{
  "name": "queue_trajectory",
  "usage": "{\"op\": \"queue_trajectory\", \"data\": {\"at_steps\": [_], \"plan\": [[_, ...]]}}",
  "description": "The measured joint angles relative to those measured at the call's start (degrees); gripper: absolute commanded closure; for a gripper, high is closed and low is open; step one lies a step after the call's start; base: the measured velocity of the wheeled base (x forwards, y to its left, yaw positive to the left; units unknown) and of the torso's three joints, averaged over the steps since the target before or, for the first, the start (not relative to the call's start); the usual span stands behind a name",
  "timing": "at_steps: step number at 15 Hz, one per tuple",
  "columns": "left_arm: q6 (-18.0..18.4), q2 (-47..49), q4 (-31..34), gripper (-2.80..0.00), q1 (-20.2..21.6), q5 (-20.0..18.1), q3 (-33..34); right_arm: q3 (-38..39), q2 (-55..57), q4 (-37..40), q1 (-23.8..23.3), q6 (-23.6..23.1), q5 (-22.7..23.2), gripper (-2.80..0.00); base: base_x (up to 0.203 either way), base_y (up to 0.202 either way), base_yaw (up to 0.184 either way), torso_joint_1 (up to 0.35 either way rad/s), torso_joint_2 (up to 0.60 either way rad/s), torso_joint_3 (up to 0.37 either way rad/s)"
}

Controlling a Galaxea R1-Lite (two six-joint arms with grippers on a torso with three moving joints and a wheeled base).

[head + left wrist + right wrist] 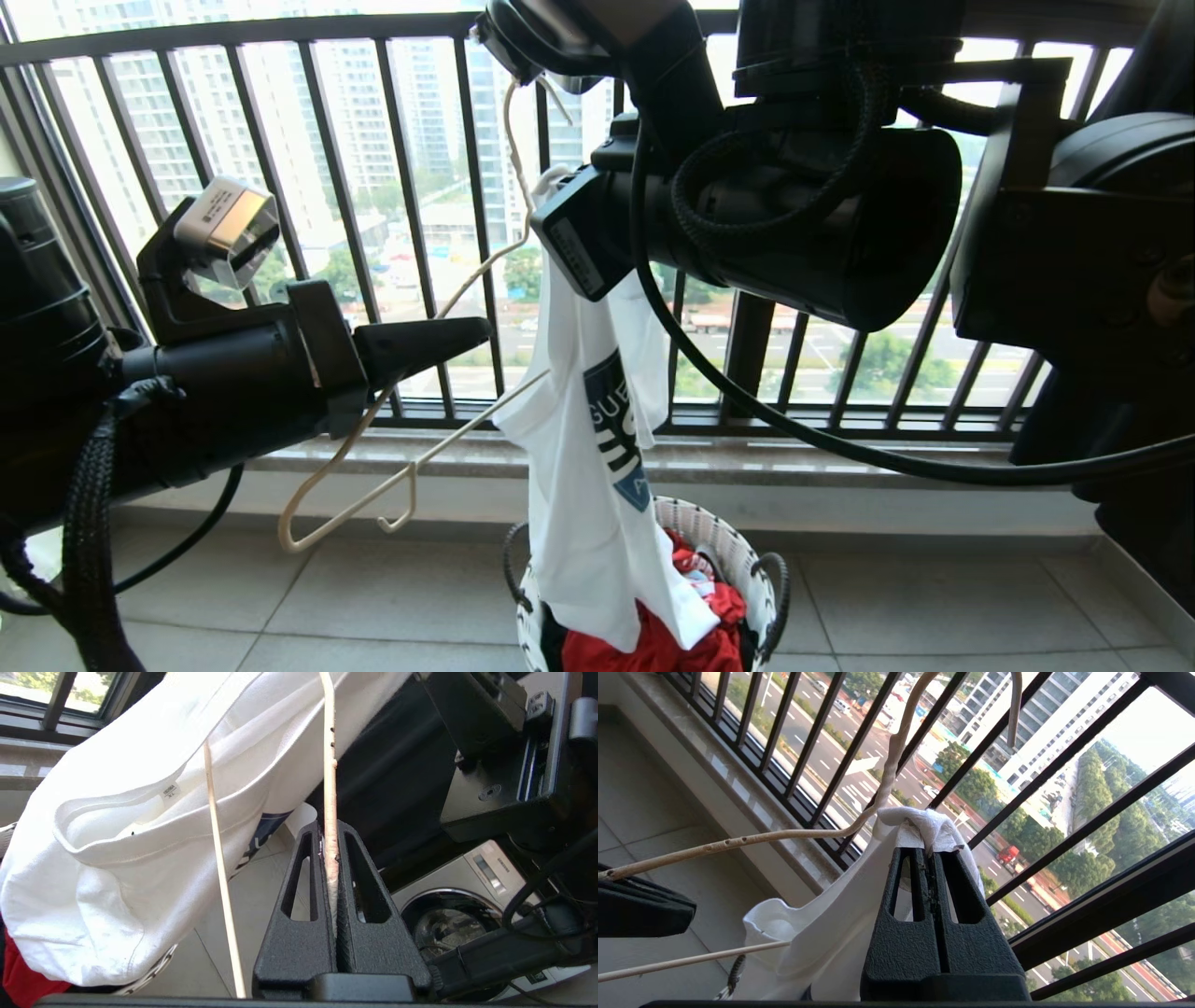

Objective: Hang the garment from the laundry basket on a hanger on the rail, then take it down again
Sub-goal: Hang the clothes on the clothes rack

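Next, my right gripper lets go of the white T-shirt on the cream-white hanger, with the hanger's thin lower bar (504,405) (754,949) running into the shirt.
The garment (588,504), a white T-shirt with a dark blue emblem, hangs above the laundry basket (738,551) with its hem reaching inside. My right gripper (560,201) is shut on a bunch of its fabric at the top (924,828). At mid-left my left gripper (481,329) is shut on the upper wire of the cream-white hanger (329,469), which hangs tilted. In the left wrist view the wire (329,765) runs between the closed fingers, and the hanger's thin lower bar (219,858) crosses the shirt's collar (140,835). The hook (887,774) curves up beside the right gripper (930,851). The rail is out of view.
The black barred window railing (392,187) and a stone sill (747,462) stand close behind both grippers. Red clothes (672,644) lie in the basket. A washing machine (467,896) stands on the tiled floor off to the right, across from the left arm.
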Motion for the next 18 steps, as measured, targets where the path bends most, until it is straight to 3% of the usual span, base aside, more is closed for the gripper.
{"op": "queue_trajectory", "data": {"at_steps": [3,8,12,18], "plan": [[-0.36,0.48,-1.13,0.00,0.02,3.72,-0.95,0.27,-0.11,0.04,0.28,0.17,-0.98,0.00,0.000,0.000,0.000,0.000,0.00,0.000],[-0.95,1.46,-2.79,0.00,0.05,5.39,-0.97,0.44,-0.76,0.19,1.20,0.14,-1.38,0.00,0.000,0.000,0.000,0.000,0.00,0.000],[-1.18,1.84,-4.49,0.00,0.03,7.97,-1.05,0.44,-0.76,0.08,4.55,0.14,-2.29,0.00,0.000,0.000,0.000,0.000,0.00,0.000],[-2.49,1.72,-7.68,0.00,0.05,8.87,-0.92,0.46,0.58,0.07,8.49,0.11,-3.18,0.00,0.000,0.000,0.000,0.000,0.00,0.000]]}}
